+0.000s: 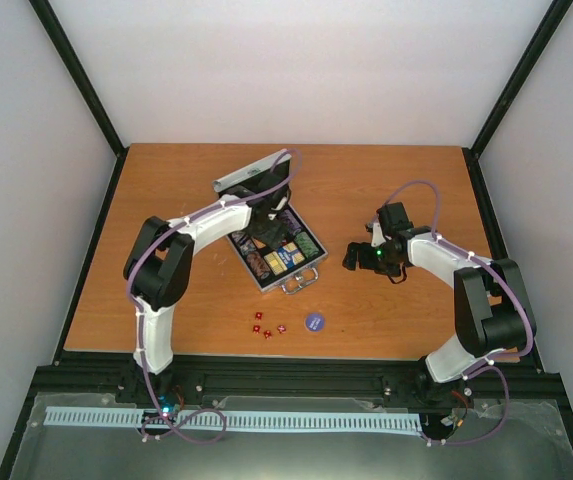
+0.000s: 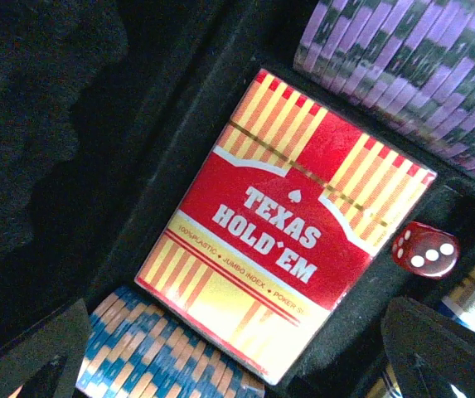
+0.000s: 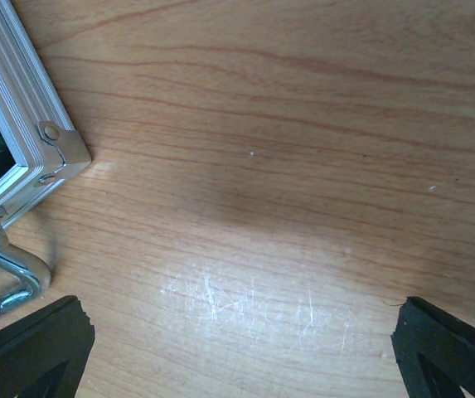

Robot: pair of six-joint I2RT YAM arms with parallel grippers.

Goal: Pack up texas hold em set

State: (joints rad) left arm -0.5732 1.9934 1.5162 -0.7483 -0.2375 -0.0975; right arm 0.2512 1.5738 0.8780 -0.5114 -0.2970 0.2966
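My left gripper next grips the sides of the red die (image 1: pixel 281 328) nearest the blue-purple disc on the table.
The silver case (image 1: pixel 246 177) lies open in the middle of the table, lid tilted back. Its black lining holds the red card box (image 2: pixel 287 249), lying flat between purple chips (image 2: pixel 419 75) and blue chips (image 2: pixel 154 348), with one red die (image 2: pixel 424 249) beside it. My left gripper (image 2: pixel 237 365) hovers open just over the box's near end and holds nothing; from above it (image 1: pixel 266 228) covers part of the tray. My right gripper (image 1: pixel 361 258) is open over bare table to the right of the case. Several red dice (image 1: pixel 267 328) and the blue-purple disc (image 1: pixel 314 321) lie on the table in front of the case.
The case's metal corner (image 3: pixel 55 149) and its chrome handle (image 3: pixel 5 274) sit at the left of the right wrist view, left of the right gripper (image 3: pixel 241 356). Black frame posts and white walls bound the wooden table (image 1: pixel 166 200).
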